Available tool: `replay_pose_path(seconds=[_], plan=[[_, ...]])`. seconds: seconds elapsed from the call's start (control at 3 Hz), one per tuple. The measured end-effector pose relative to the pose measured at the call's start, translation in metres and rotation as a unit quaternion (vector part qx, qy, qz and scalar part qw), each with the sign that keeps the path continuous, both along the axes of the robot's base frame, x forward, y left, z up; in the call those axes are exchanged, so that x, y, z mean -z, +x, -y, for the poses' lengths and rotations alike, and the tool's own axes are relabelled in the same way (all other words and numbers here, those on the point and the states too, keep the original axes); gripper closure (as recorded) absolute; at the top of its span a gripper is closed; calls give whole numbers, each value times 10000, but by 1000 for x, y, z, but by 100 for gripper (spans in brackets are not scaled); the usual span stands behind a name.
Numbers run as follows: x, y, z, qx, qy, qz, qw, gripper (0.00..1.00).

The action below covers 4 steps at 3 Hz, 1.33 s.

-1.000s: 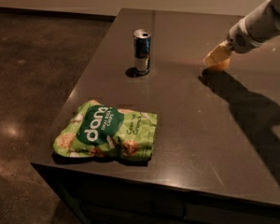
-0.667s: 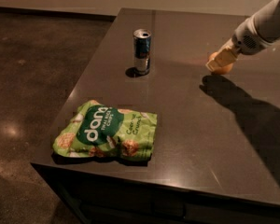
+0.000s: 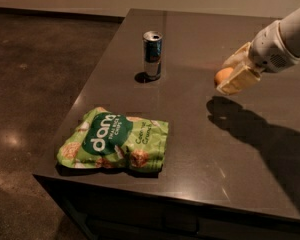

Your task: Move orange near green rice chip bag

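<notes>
Next, my gripper lets go of the orange on the table just off the green rice chip bag's back corner (image 3: 188, 119) that is closest to my gripper.
The green rice chip bag (image 3: 113, 146) lies flat near the front left corner of the dark table (image 3: 190, 149). My gripper (image 3: 232, 74) is at the right, above the table's middle right, and it is shut on the orange (image 3: 222, 76), held clear of the surface between the pale fingers (image 3: 239, 80). The orange is partly hidden by the fingers. The gripper's shadow falls on the table just below it. The orange is well to the right of the bag and farther back.
A slim blue and silver drink can (image 3: 152, 55) stands upright toward the back of the table, left of the gripper. The table's left and front edges drop to a dark polished floor (image 3: 35, 84).
My gripper has risen with the orange in it and moved toward the front of the table, so it now hangs above the table with its shadow apart from it. The bag and can have not moved.
</notes>
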State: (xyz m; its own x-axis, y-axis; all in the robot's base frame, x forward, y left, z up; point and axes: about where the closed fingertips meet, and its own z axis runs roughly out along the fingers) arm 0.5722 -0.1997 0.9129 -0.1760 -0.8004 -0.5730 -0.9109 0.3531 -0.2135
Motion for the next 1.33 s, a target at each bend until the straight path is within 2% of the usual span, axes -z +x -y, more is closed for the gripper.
replay_pose_path(seconds=[0.33,0.67,1.0,1.33], plan=[[7,-28,-26,-787,154,88,9967,100],[19,-49,-50,-1335,254,-36,9907,100],[28,-63,-69,-1700,309,-163,9848,100],[38,-71,-86,-1928,309,-334,9802,82]])
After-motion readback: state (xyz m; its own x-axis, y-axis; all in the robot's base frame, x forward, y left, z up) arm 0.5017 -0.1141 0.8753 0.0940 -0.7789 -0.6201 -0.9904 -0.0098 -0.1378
